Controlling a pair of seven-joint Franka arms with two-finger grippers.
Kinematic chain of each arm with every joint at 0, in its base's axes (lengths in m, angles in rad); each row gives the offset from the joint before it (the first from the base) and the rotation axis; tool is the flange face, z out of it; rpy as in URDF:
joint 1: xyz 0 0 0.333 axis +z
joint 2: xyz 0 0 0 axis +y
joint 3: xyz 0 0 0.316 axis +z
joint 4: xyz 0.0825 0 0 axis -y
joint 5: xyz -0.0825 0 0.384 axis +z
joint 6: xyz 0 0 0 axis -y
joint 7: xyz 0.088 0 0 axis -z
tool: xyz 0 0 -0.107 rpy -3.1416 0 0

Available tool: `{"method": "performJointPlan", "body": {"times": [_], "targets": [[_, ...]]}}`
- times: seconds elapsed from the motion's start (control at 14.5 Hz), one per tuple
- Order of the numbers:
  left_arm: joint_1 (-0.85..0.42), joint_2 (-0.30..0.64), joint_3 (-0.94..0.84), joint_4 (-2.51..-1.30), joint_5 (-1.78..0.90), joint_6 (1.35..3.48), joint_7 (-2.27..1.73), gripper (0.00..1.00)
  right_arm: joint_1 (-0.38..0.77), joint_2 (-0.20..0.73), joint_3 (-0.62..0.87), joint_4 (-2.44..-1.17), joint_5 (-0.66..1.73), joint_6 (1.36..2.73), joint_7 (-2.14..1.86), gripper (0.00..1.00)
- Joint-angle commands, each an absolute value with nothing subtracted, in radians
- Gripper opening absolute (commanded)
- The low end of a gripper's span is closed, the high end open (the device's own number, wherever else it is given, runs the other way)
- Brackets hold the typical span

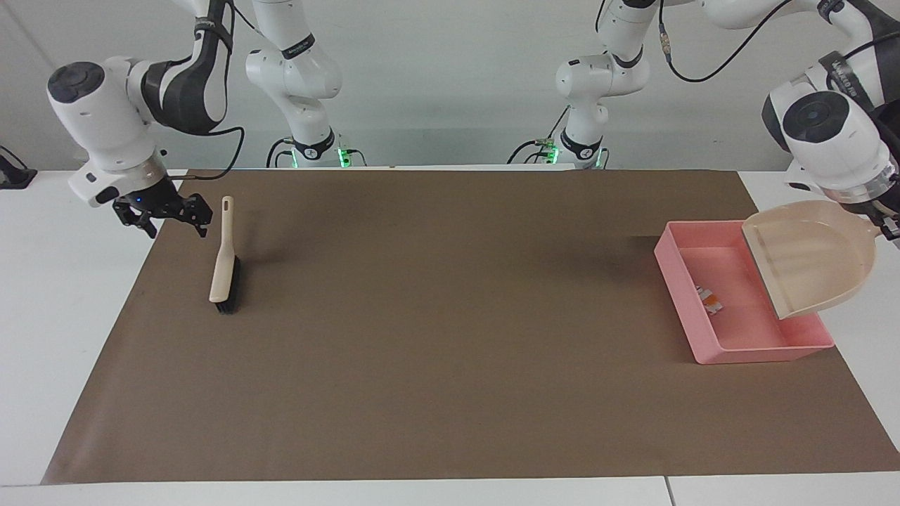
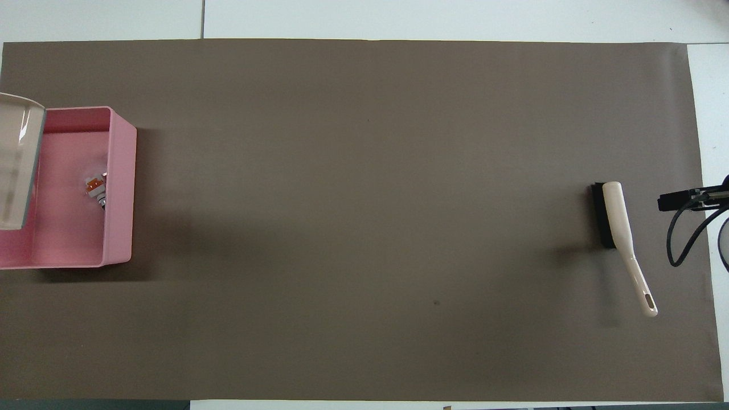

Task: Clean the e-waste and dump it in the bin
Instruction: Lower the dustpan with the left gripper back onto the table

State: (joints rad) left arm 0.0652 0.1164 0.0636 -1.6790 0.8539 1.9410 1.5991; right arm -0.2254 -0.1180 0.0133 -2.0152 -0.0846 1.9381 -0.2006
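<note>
The beige dustpan, now held tilted over the bin, will be let go by my left gripper on the brown mat (image 2: 263, 199) beside the pink bin, toward the brush.
The pink bin (image 1: 763, 351) stands on the brown mat at the left arm's end of the table; it also shows in the overhead view (image 2: 121, 188). The white e-waste block with the orange patch (image 1: 709, 299) lies inside it (image 2: 94, 187). A small dark bit touches it; I cannot tell whether that is the cylinder. My left gripper (image 1: 887, 226) is shut on the handle of the beige dustpan (image 1: 808, 256) and holds it tilted over the bin (image 2: 14, 162). My right gripper (image 1: 172, 222) is open and empty, up in the air beside the brush handle (image 2: 680, 200).
A beige-handled brush with black bristles (image 1: 225, 263) lies on the mat at the right arm's end of the table (image 2: 618, 222). The brown mat (image 1: 450, 337) covers most of the white table.
</note>
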Motion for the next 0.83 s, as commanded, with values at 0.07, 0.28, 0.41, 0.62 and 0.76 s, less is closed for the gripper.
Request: {"method": "performJointPlan", "body": {"times": [0.07, 0.28, 0.41, 0.62, 0.76], "targets": [[0.019, 0.107, 0.067, -1.663, 0.659, 1.882, 1.661, 0.0, -0.117, -0.045, 0.021, -1.73, -0.109, 1.68, 0.039, 0.99], [-0.038, 0.091, 0.067, -1.692, 0.464, 1.803, 1.66, 0.0, -0.095, 0.05, 0.028, -1.487, -0.092, 1.487, 0.086, 0.99], [-0.106, 0.086, 0.067, -1.735, 0.417, 1.802, 1.634, 0.0, -0.075, 0.075, 0.028, -1.433, -0.072, 1.459, 0.092, 0.99], [-0.22, 0.09, 0.068, -1.788, 0.377, 1.809, 1.499, 0.0, -0.067, 0.042, 0.028, -1.506, -0.072, 1.47, 0.112, 0.99], [-0.29, 0.103, 0.067, -1.837, 0.376, 1.825, 1.395, 0.0, -0.055, -0.007, 0.028, -1.572, -0.072, 1.465, 0.13, 0.99]]}}
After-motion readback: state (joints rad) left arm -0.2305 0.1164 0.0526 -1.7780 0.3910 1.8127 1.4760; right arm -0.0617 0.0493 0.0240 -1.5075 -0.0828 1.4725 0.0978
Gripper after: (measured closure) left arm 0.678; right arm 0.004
